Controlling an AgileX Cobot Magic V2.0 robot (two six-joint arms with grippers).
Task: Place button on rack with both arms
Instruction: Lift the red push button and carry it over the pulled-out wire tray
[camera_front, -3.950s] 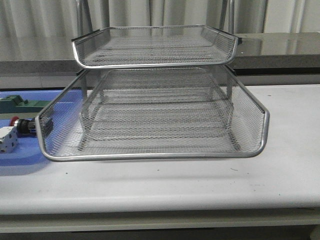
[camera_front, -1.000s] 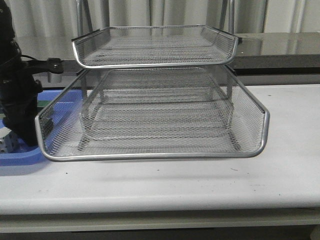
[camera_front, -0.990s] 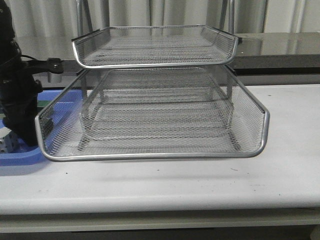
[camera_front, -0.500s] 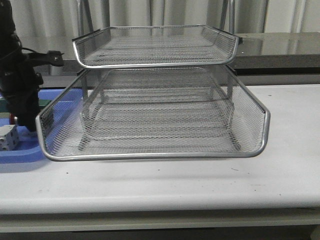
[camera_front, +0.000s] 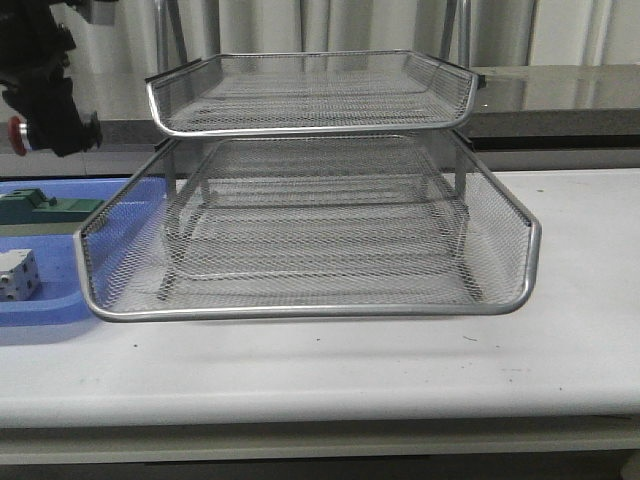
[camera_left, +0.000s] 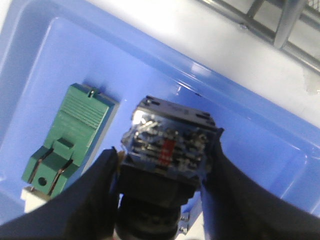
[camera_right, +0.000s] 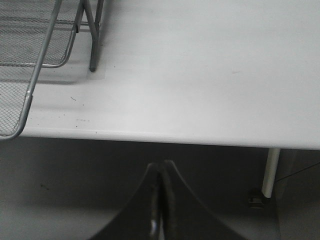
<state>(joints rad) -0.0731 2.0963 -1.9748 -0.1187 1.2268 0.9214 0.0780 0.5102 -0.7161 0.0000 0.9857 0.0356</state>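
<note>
The button in my left gripper, now lifted above the blue tray, will be carried over to the silver rack before it is released, so that it is set down on the middle of the rack's lower mesh level (camera_front: 318, 228).
The button (camera_left: 170, 145), with its blue-and-black body, is clamped between the black fingers of my left gripper (camera_left: 165, 152), lifted above the blue tray (camera_left: 260, 125). In the front view that left gripper (camera_front: 52, 128) hangs high at the far left, level with the top tier of the rack (camera_front: 310, 215), and the button's red head (camera_front: 17, 128) sticks out to the left. The silver wire-mesh rack stands in the middle of the table, its tiers bare. My right gripper (camera_right: 161, 167) is shut on nothing, high up and out past the table's front edge; a corner of the rack (camera_right: 30, 85) shows.
In the blue tray (camera_front: 45, 310) left of the rack lie a green block (camera_front: 40, 206) and a white-grey cube (camera_front: 16, 274). The green block (camera_left: 70, 135) lies below the held button. White table (camera_front: 400, 360) stretches in front and right of the rack.
My left gripper has risen from the blue tray to the top tier's height, carrying the button. The white-grey cube and green block show again in the tray.
</note>
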